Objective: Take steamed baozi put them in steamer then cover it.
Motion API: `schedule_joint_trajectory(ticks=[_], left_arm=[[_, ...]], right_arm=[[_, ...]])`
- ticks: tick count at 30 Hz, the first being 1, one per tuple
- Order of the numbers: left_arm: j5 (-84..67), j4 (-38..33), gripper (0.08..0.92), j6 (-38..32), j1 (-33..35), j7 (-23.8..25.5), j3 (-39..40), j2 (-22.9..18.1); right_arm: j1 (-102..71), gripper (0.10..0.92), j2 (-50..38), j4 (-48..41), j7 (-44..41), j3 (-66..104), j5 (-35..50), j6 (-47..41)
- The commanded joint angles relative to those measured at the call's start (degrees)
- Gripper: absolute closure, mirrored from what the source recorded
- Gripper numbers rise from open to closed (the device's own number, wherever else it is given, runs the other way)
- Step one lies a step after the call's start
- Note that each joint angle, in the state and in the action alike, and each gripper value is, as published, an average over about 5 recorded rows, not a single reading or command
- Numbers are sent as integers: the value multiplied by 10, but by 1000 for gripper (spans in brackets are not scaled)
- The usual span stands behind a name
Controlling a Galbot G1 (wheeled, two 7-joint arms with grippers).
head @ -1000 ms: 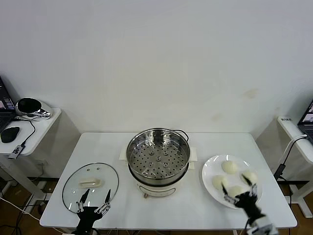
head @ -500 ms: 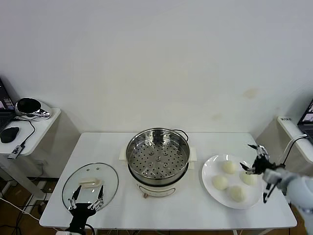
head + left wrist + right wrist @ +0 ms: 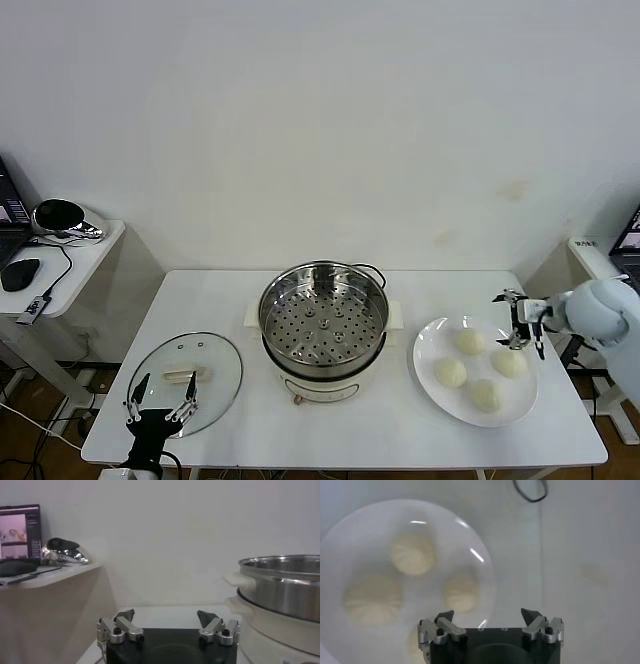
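Next, I close my right gripper around the middle of the back baozi (image 3: 470, 342) (image 3: 461, 592), the one nearest the far edge of the white plate.
The steamer (image 3: 323, 325) stands in the middle of the table, uncovered, its perforated tray bare. Four cream-white baozi lie on a white plate (image 3: 428, 345) to its right: one at the back (image 3: 468, 341), one at the right (image 3: 509, 362), one at the left (image 3: 450, 373) and one at the front (image 3: 485, 394). My right gripper (image 3: 520, 324) is open and empty, hovering over the plate's far right edge. The right wrist view shows the gripper (image 3: 490, 616) above the plate (image 3: 365, 535) and baozi (image 3: 461, 592). My left gripper (image 3: 158, 400) is open at the table's front left.
A glass lid (image 3: 185, 380) with a pale handle lies flat on the table left of the steamer, just beyond the left gripper. The steamer's wall (image 3: 280, 587) shows in the left wrist view. Side tables stand at both ends of the table; a black cable (image 3: 530, 492) hangs off the right.
My right gripper has moved from the plate's front edge and swung round to its far right side. My left gripper has drifted left along the table's front edge.
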Motion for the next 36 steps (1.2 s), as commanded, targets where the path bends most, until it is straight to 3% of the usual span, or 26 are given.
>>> schedule_joint_trajectory(ticks=[1, 28, 36], left_arm=[[0, 2, 177, 1, -2, -1, -8, 4], [13, 7, 177, -3, -1, 7, -8, 9], [13, 10, 177, -3, 1, 7, -7, 7]], right_arm=[[159, 203, 1, -98, -72, -193, 28, -11], [179, 206, 149, -236, -27, -228, 18, -20], [173, 285, 147, -235, -29, -228, 8, -23]])
